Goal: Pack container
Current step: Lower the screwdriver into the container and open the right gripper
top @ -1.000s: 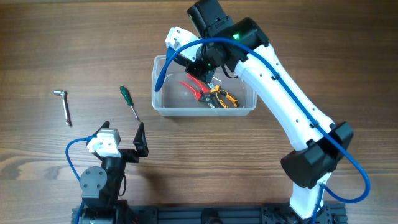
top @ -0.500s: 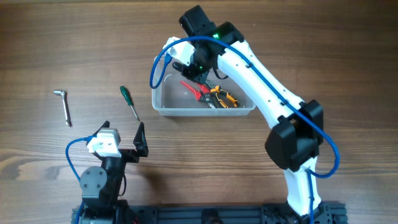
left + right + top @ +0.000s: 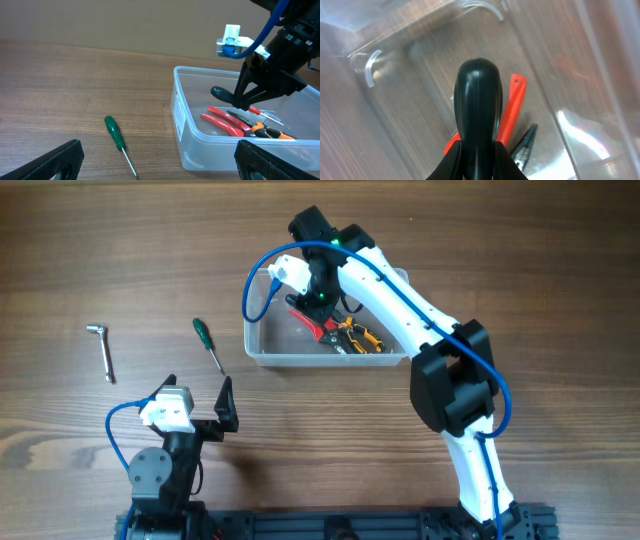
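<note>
The black-handled screwdriver will go down from my right gripper between the handles of the red pliers [image 3: 320, 319] [image 3: 481, 125] inside the clear container.
The clear container [image 3: 254, 350] stands at the table's middle back and also shows in the left wrist view [image 3: 186, 134]. Red-handled pliers [image 3: 312, 325] and orange-and-black pliers [image 3: 362, 338] lie inside it. My right gripper [image 3: 318, 294] is shut on a black-handled screwdriver [image 3: 477, 100] and holds it low inside the container's left half, above the red pliers [image 3: 514, 105]. In the left wrist view the black handle [image 3: 219, 93] sticks out to the left of the jaws. My left gripper [image 3: 200, 402] is open and empty near the front, and a green-handled screwdriver [image 3: 208, 344] lies on the table ahead of it.
An L-shaped metal key [image 3: 103, 350] lies on the table at the far left. The green screwdriver [image 3: 116, 136] lies a short way left of the container's wall. The right arm reaches over the container's right half.
The right wrist has swung left and down over the container with the black-handled screwdriver still held. The left arm has not moved.
</note>
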Robot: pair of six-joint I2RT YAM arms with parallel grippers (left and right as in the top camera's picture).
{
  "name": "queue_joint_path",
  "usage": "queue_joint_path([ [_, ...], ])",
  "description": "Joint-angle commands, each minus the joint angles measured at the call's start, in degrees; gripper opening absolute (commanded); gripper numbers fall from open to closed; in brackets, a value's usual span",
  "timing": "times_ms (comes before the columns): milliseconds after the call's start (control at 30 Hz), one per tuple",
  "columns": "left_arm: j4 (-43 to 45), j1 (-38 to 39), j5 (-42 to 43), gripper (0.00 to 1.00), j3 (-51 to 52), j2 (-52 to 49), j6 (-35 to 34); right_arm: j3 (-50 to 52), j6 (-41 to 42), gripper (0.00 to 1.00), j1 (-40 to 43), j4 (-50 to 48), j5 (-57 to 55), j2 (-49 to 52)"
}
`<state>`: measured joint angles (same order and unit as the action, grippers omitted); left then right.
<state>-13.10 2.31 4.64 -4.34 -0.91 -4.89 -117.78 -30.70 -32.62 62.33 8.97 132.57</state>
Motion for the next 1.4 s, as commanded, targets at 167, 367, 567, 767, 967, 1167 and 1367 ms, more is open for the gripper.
queue_joint_path([
  [167, 0.22, 0.33, 1.09, 1.0, 0.37, 0.09, -0.31, 0.15, 2.4, 0.05, 2.08, -0.35, 0.11, 1.11],
  [367, 0.22, 0.33, 1.09, 1.0, 0.37, 0.09, -0.31, 0.15, 2.38, 0.05, 2.16, -0.26, 1.25, 1.11],
  [567, 0.22, 0.33, 1.09, 1.0, 0.37, 0.09, -0.31, 0.15, 2.4, 0.05, 2.27, -0.04, 1.44, 1.11],
  [767, 0.22, 0.33, 1.09, 1.0, 0.37, 0.09, -0.31, 0.15, 2.43, 0.06, 2.27, -0.09, 1.64, 1.16],
  [967, 0.22, 0.33, 1.09, 1.0, 0.37, 0.09, -0.33, 0.15, 2.86, 0.06, 2.27, 0.17, 2.36, 2.19],
  [1167, 0.22, 0.33, 1.07, 1.0, 0.37, 0.09, -0.31, 0.17, 3.87, 0.06, 2.27, 0.59, 3.15, 3.96],
  [1367, 0.22, 0.33, 1.09, 1.0, 0.37, 0.09, -0.31, 0.15, 3.91, 0.29, 2.27, 0.44, 3.15, 3.96],
])
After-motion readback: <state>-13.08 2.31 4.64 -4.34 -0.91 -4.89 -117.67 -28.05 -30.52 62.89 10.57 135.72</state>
